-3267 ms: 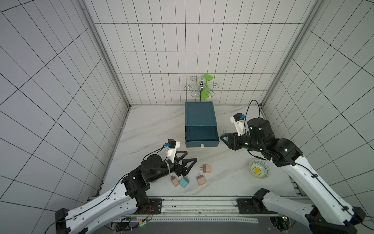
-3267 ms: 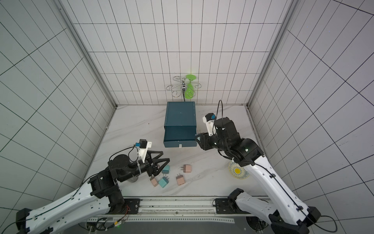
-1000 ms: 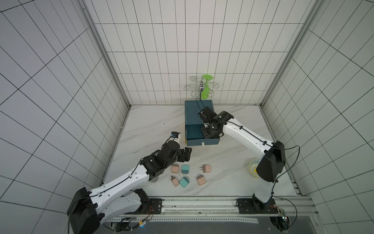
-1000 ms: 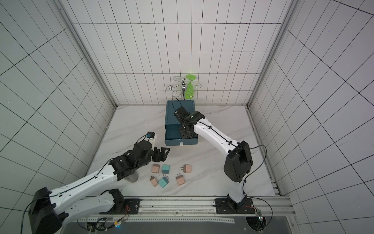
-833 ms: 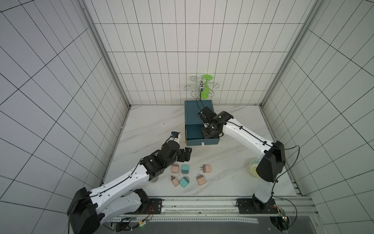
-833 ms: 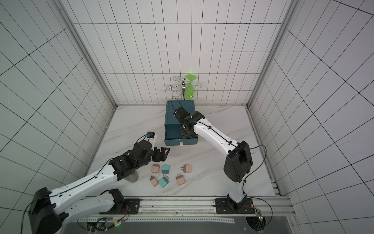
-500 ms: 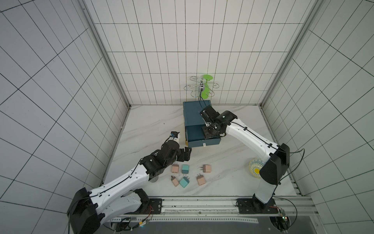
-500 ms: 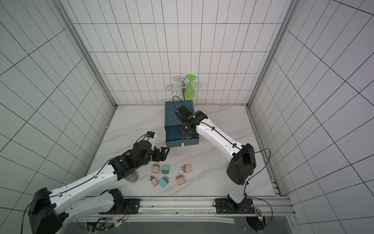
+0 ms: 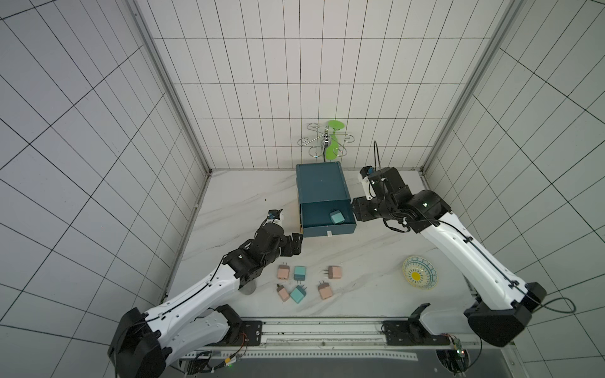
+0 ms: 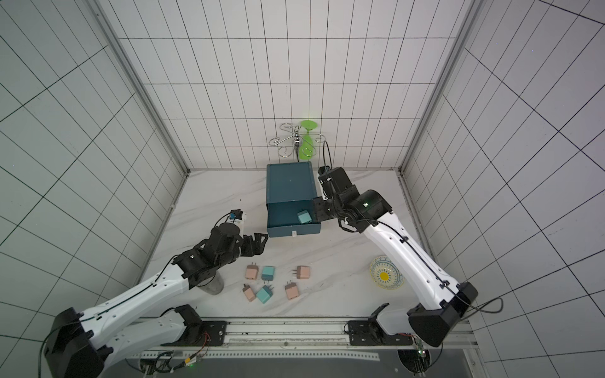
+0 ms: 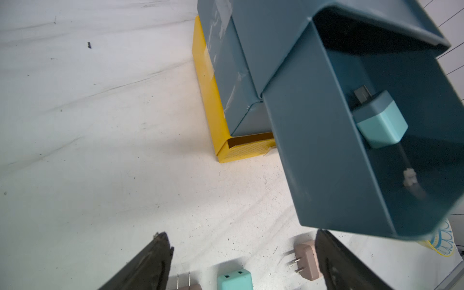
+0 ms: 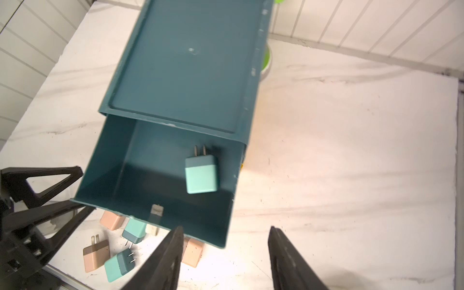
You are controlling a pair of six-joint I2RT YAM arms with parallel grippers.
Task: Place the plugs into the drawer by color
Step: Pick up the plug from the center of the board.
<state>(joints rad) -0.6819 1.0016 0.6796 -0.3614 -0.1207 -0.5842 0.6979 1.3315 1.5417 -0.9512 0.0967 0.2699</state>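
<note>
The left gripper will next close on the body of the teal plug [image 9: 298, 294] nearest the table's front edge, farther from the drawer than the other plug.
The dark teal drawer [image 9: 327, 229] stands pulled out of its cabinet [image 9: 320, 183]. One teal plug [image 9: 336, 216] [image 12: 200, 174] lies inside it near the right wall. Several more plugs lie on the table in front, among them a teal one [image 9: 299, 273], a second teal one [image 9: 298, 294] and a peach one [image 9: 334, 272]. My left gripper [image 9: 296, 243] [image 11: 242, 238] hangs open and empty by the drawer's front left corner. My right gripper [image 9: 357, 212] [image 12: 226, 229] is open and empty just right of the drawer.
A yellow patterned plate [image 9: 419, 273] sits at the right front. A wire hook stand with a green piece [image 9: 327, 144] is behind the cabinet. A grey cup [image 10: 214, 288] stands under my left arm. A yellow base [image 11: 213, 100] shows under the cabinet.
My right arm has drawn back from over the drawer to its right side, with jaws apart. The teal plug now lies loose in the drawer. My left arm has moved slightly back and to the left.
</note>
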